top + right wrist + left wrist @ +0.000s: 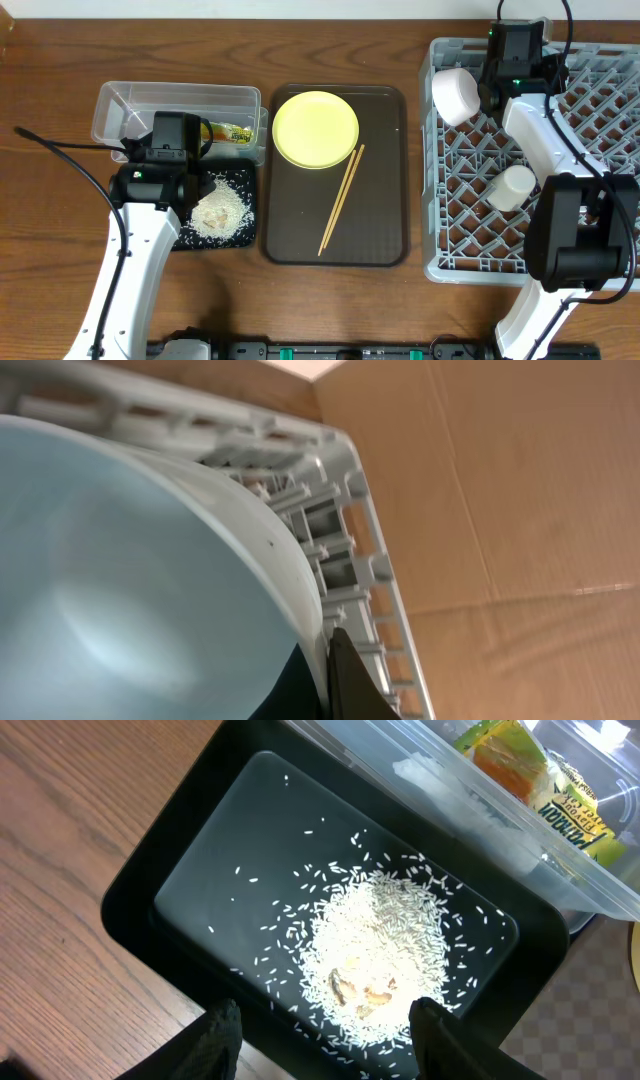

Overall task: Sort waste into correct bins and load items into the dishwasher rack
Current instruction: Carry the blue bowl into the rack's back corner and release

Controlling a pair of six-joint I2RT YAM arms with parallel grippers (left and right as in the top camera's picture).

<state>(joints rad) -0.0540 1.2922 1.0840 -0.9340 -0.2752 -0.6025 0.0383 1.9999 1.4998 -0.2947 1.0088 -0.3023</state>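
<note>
The light blue bowl, tilted over the grey rack's corner, will go from my right gripper into the rack [513, 84] beside the white cup at the rack's far corner.
My left gripper [328, 1035] hangs open over the near edge of the shallow black tray [190, 870], nothing between its fingers. A pile of white rice scraps [385, 945] lies in that tray. Behind it stands the clear tub [180, 100], holding the yellow-green snack wrapper [540, 790] and a small white scrap [420, 768]. My right gripper [325, 670] is shut on the rim of the light blue bowl [120, 580], held tilted over the far left corner of the grey dishwasher rack [590, 110]. A small pale cup [512, 187] lies in the rack.
A dark brown serving tray [385, 220] sits mid-table with the round yellow plate [315, 129] and two wooden chopsticks [341, 200] on it. Bare wooden table lies in front of the trays. A cardboard wall stands beyond the rack in the right wrist view.
</note>
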